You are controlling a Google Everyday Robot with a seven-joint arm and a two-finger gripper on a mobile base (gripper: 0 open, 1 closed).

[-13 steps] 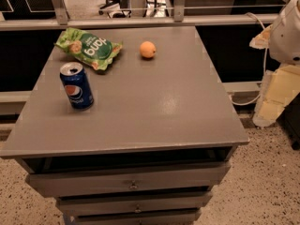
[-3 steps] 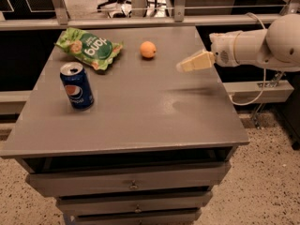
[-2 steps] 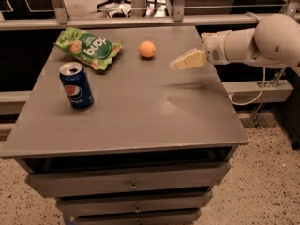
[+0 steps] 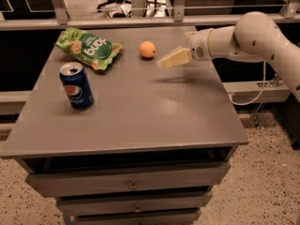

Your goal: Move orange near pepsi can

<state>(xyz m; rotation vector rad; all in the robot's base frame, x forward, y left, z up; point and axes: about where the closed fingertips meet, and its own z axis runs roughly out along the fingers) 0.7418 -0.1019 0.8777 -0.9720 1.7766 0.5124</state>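
I will close my gripper around the middle of the orange [image 4: 147, 49], beside the green snack bag, because the orange should go near the pepsi can.
The orange [image 4: 147, 49] lies on the far middle of the grey table [image 4: 140, 111]. The pepsi can [image 4: 76, 86] stands upright near the table's left edge, well apart from the orange. My gripper [image 4: 165, 62] reaches in from the right on a white arm and hovers above the table just right of the orange, a little nearer the camera, not touching it.
A green snack bag [image 4: 89, 48] lies at the far left, between the can and the orange. Drawers [image 4: 133, 185] sit under the table's front edge. A rail runs behind the table.
My arm has come in from the right side and moved left over the table toward the orange. The orange, can and bag have not moved.
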